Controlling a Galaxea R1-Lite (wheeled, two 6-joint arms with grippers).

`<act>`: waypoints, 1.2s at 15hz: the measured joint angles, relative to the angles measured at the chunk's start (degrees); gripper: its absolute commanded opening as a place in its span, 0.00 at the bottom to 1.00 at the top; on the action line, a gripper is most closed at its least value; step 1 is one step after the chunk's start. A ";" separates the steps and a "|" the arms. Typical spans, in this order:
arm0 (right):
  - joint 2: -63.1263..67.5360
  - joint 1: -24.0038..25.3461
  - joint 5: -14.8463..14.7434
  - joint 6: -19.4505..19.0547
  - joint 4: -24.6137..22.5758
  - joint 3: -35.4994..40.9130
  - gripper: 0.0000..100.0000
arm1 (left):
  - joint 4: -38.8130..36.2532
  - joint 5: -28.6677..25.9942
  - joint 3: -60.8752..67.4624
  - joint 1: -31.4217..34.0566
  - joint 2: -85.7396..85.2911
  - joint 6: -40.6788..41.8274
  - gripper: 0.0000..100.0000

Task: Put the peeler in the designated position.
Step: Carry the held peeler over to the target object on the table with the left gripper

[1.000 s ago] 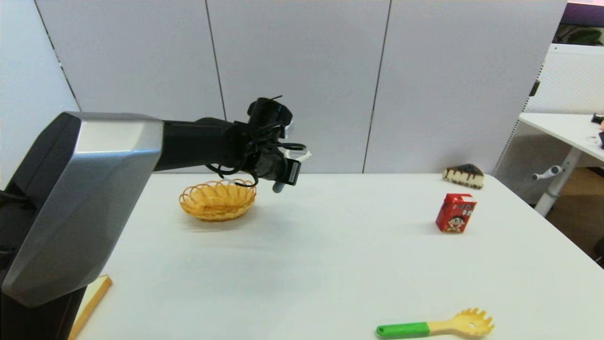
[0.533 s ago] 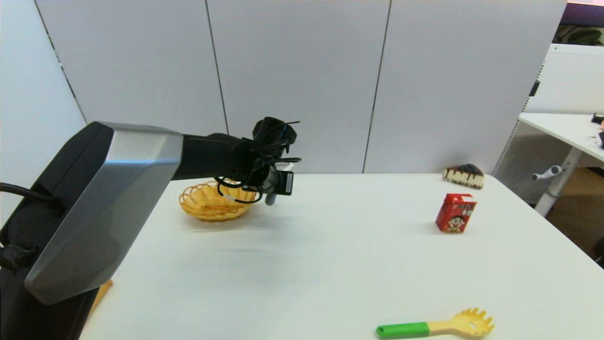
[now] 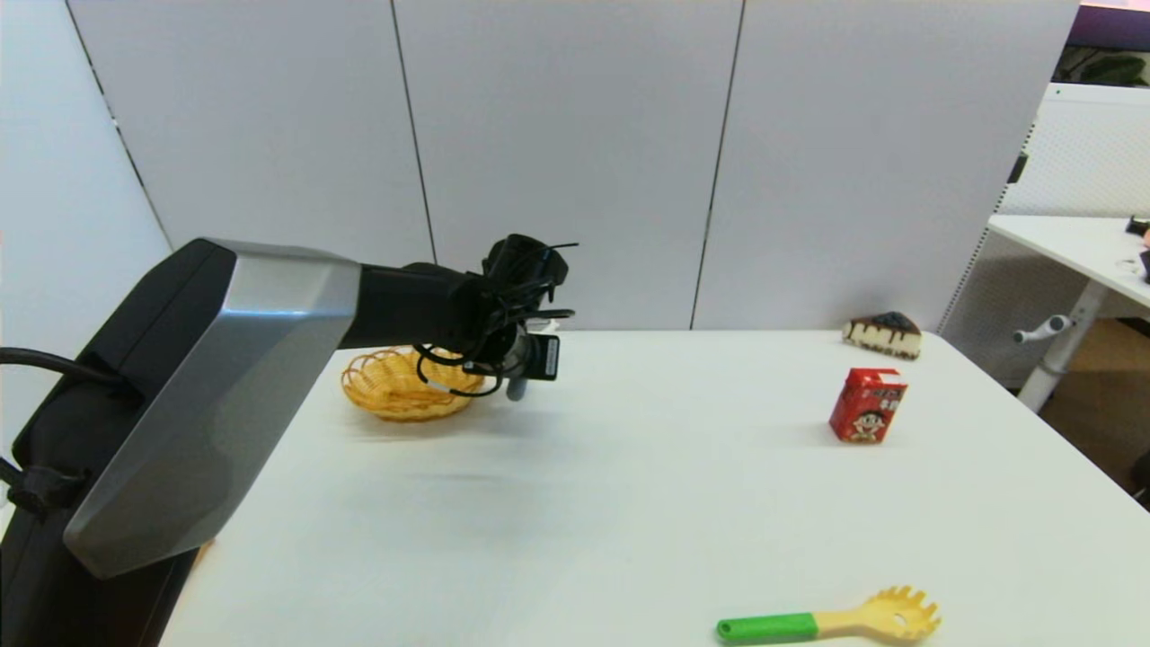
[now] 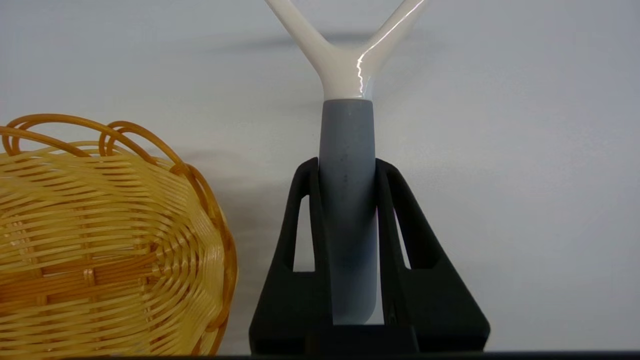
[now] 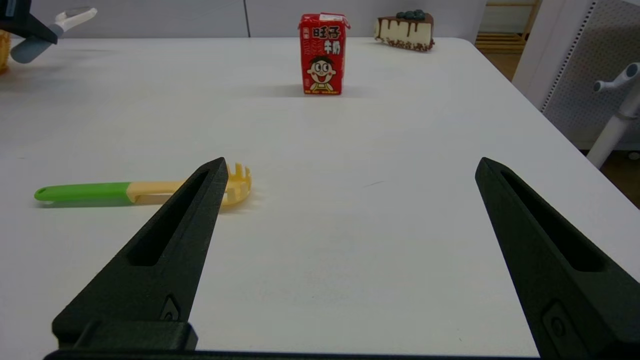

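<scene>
Next, I release the peeler, still low over the white tabletop, from my left gripper on the white tabletop [image 3: 529, 382] [image 4: 346, 170] beside the wicker basket, on the side that faces the carton.
My left gripper [image 3: 532, 353] is shut on the peeler [image 3: 517, 388] and hovers low over the white tabletop, just right of the wicker basket [image 3: 395, 386]. In the left wrist view both black fingers clamp the grey handle of the peeler [image 4: 347, 150]. Its white forked head points away from the wrist, and the blade is out of frame. The left gripper [image 4: 347, 165] stands beside the basket [image 4: 100, 240], apart from it. Far off in the right wrist view, the peeler [image 5: 35, 42] hangs tilted above the table. My right gripper [image 5: 350, 162] is open and holds nothing, near the table's front.
A red drink carton [image 3: 867, 404] stands at the right, with a cake slice [image 3: 883, 334] behind it at the back edge. A green-handled yellow pasta spoon [image 3: 827, 622] lies at the front right. Plain white tabletop [image 3: 629, 467] lies between the basket and the carton.
The left arm has come down with the peeler, from well above the basket's rim to just above the tabletop beside it. Nothing else has moved.
</scene>
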 measured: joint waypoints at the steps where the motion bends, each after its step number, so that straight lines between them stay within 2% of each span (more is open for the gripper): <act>1: 0.00 0.00 0.00 0.02 0.00 0.00 1.00 | 0.02 0.00 0.02 -0.09 0.17 0.00 0.00; 9: 0.00 0.00 0.00 0.02 -0.02 -0.02 1.00 | 0.44 -0.24 -0.09 -0.99 0.94 -0.17 0.00; 18: 0.00 0.00 0.00 0.00 0.00 0.00 1.00 | 5.10 -0.35 -0.71 -1.27 1.05 -1.00 0.00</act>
